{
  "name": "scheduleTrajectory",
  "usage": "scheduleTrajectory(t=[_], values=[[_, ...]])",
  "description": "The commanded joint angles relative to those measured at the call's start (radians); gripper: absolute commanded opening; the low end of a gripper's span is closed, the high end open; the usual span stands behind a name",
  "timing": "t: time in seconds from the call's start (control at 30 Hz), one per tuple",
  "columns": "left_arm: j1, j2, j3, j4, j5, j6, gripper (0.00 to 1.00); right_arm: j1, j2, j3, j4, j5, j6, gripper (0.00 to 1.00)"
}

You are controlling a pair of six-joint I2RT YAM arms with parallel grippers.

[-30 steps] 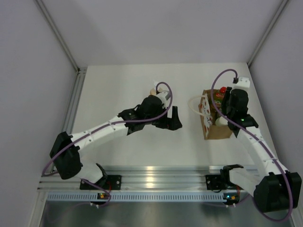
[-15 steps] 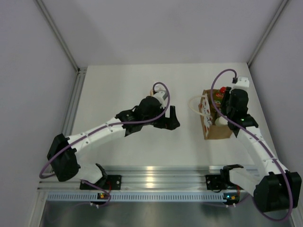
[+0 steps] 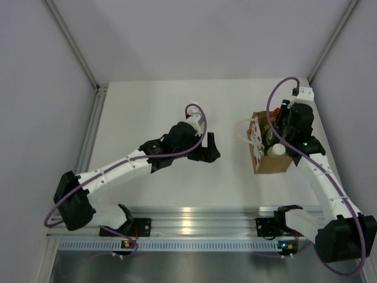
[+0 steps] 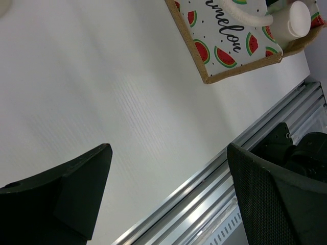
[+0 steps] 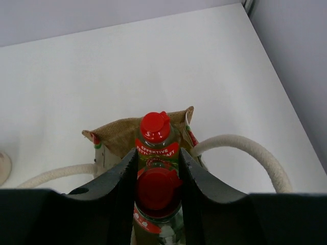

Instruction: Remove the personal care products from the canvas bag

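Observation:
The red-capped bottle, still inside the canvas bag, will go down from my right gripper onto the table (image 3: 218, 140), in between the cream rounded object and the canvas bag.
The canvas bag (image 3: 266, 163) stands upright at the right of the table, its watermelon-printed panel (image 4: 225, 38) facing left. My right gripper (image 3: 275, 127) reaches down into its mouth. In the right wrist view that gripper (image 5: 157, 154) is shut on a red-capped bottle (image 5: 156, 190) with a dark greenish body. A second red-capped bottle (image 5: 155, 133) stands just beyond it inside the bag (image 5: 118, 138). A white-capped bottle (image 3: 278, 151) sticks up at the bag's near end (image 4: 296, 20). My left gripper (image 3: 211, 147) hovers open over bare table left of the bag, holding nothing (image 4: 168, 196).
White rope handles (image 5: 240, 146) loop out from both sides of the bag. A cream rounded object (image 5: 2, 166) lies on the table at the left edge of the right wrist view. The aluminium rail (image 3: 194, 218) runs along the near edge. Grey walls close in the sides.
My left arm has swung a little to the left, its gripper still open. The right wrist has tipped slightly toward the far right over the bag, and the red cap seen beside it before still shows.

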Motion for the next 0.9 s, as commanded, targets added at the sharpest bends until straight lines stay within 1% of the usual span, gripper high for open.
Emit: scheduleTrajectory(t=[0.0,0.4,0.63,0.87], values=[[-0.003,-0.052,-0.014,0.033,-0.062,0.016,0.98,-0.016,-0.009,0.139,0.081,-0.039,0.026,0.0],[-0.003,-0.102,-0.026,-0.001,-0.139,0.025,0.98,-0.016,0.017,0.361,-0.126,-0.124,0.041,0.0],[-0.002,-0.134,-0.042,-0.013,-0.165,0.031,0.98,-0.001,0.051,0.501,-0.195,-0.22,0.044,0.0],[-0.002,-0.179,-0.059,-0.031,-0.209,0.031,0.98,0.05,0.109,0.613,-0.243,-0.231,0.049,0.0]])
